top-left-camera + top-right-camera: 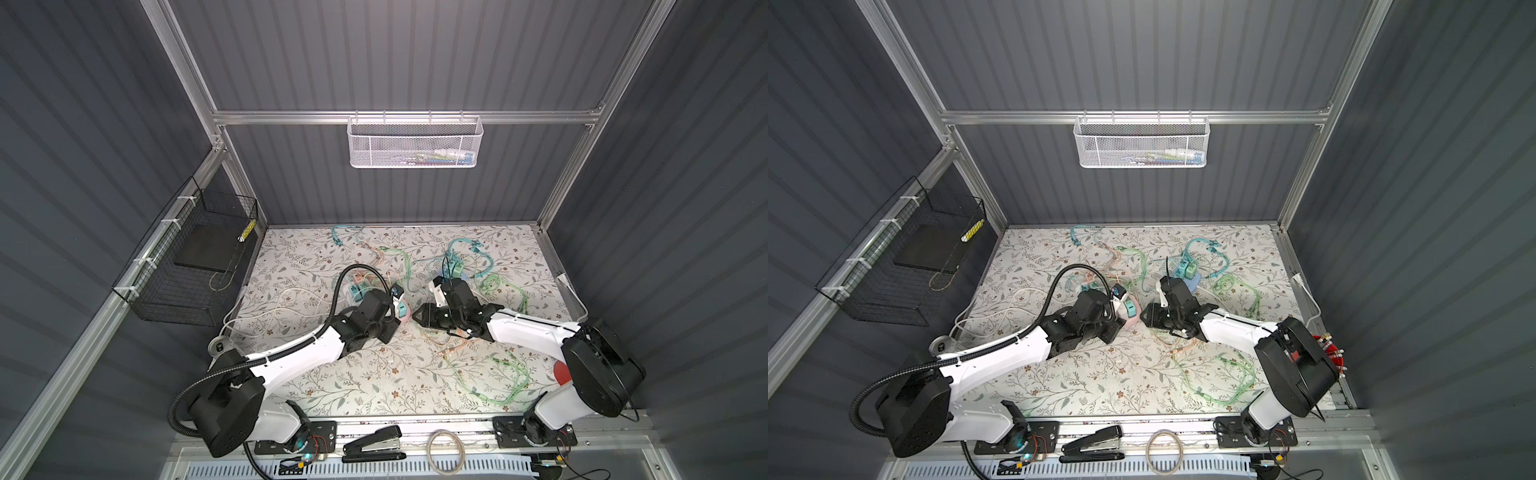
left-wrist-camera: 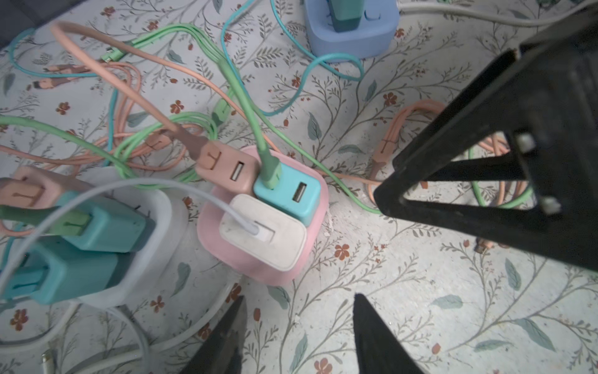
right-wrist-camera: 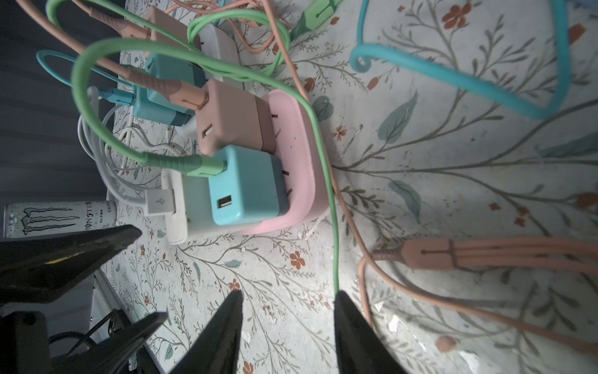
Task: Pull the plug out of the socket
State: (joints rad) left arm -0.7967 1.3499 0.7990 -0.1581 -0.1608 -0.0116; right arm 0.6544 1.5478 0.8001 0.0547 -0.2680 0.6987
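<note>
The pink socket is free under the teal plug, so my left gripper will hold the socket by its white plug [image 2: 277, 246] before my right gripper pulls.
The pink socket [image 2: 259, 273] stands on the flowered table between my two grippers. Three plugs sit in it. One is a white plug [image 2: 262, 233] with a white cable. Beside it are a teal plug [image 2: 288, 194] with a green cable and a brown-pink plug [image 2: 226, 168]. My left gripper [image 2: 298, 298] is open just short of the socket, on the white plug's side, with nothing between its fingers. My right gripper [image 3: 288, 293] is open too, a short way from the pink socket [image 3: 301, 155] and facing the teal plug [image 3: 242, 187]. In a top view the socket [image 1: 405, 316] lies between both wrists.
A white socket [image 2: 155, 220] with teal plugs stands close beside the pink one. Farther off is a blue socket [image 2: 352, 39]. Green, teal and pink cables [image 3: 485, 252] loop over the table. A Monster can [image 3: 61, 217] stands at the table's left edge.
</note>
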